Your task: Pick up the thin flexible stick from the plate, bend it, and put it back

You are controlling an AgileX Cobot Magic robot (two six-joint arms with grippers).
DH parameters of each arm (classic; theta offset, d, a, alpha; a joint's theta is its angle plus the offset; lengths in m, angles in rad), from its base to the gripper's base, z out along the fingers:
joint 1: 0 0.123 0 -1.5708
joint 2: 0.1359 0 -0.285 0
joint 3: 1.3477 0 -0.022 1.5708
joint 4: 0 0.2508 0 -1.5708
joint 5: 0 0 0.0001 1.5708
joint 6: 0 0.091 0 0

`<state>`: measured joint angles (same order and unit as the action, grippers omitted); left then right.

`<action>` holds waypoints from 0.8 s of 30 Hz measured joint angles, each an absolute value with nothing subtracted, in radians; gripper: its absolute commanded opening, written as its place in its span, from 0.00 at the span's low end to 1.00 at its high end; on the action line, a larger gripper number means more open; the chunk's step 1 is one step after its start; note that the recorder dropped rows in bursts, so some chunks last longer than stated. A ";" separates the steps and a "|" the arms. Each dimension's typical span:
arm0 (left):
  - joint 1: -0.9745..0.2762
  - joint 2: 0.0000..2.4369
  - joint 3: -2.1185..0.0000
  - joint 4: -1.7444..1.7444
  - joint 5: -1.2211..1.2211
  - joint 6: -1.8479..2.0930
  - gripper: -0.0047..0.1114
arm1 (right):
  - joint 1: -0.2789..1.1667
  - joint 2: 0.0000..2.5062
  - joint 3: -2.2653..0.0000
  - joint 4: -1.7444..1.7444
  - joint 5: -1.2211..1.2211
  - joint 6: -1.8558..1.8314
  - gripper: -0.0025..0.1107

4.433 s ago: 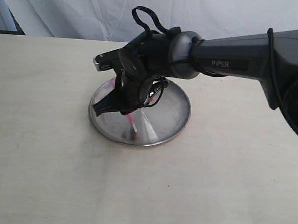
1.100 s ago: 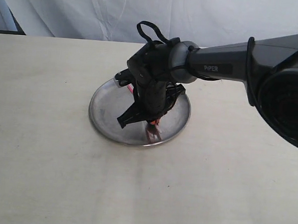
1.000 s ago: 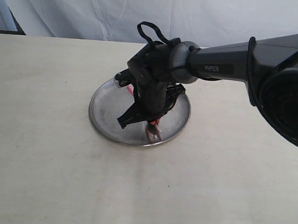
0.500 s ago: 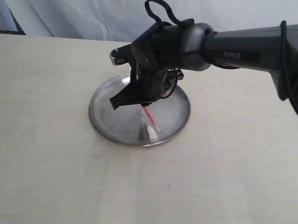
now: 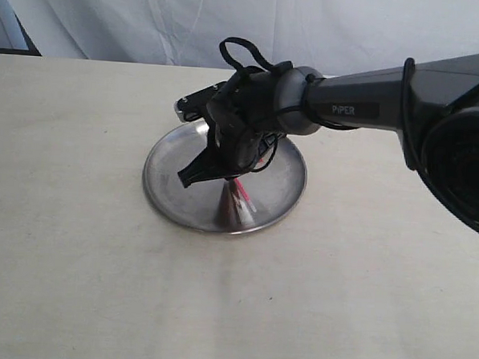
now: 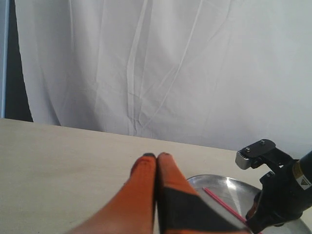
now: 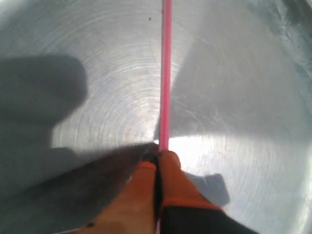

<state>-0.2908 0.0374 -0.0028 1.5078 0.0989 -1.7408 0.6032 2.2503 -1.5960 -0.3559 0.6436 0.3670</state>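
Observation:
I need to open my right gripper and take the stick nearer its pale end [image 5: 252, 207], because its shut fingertips meet the stick's middle while the stick lies flat in the plate.
The silver plate [image 5: 168, 185] lies mid-table. My right gripper [image 5: 235, 178] hangs over its centre, pointing down, shut on nothing, with its fingertips at the thin pink stick [image 5: 243, 197]. The stick lies flat in the plate under the fingers, and its pale end rests on the plate's surface. In the right wrist view the stick [image 7: 165, 73] runs straight out from under the closed orange fingertips [image 7: 168, 161] across the plate [image 7: 234, 58]. My left gripper [image 6: 156, 156] is shut on nothing, held off beside the plate [image 6: 214, 181], and it does not show in the exterior view. From there I see the stick [image 6: 222, 204] and the right arm's wrist [image 6: 280, 195].
The plate sits on a bare beige tabletop [image 5: 90, 268]. A white cloth backdrop [image 5: 151, 18] hangs behind the far edge. The right arm's dark forearm [image 5: 404, 96] crosses in from the right, above the table.
Over the last second my right gripper shut without catching the stick and rose, then came down again over the plate, still shut. The stick is not gripped, still lying flat in the plate.

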 measured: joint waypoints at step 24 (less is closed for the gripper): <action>-0.291 0.037 -0.003 1.508 0.099 -1.741 0.04 | 0.605 2.295 -1.608 -0.357 0.639 0.389 0.08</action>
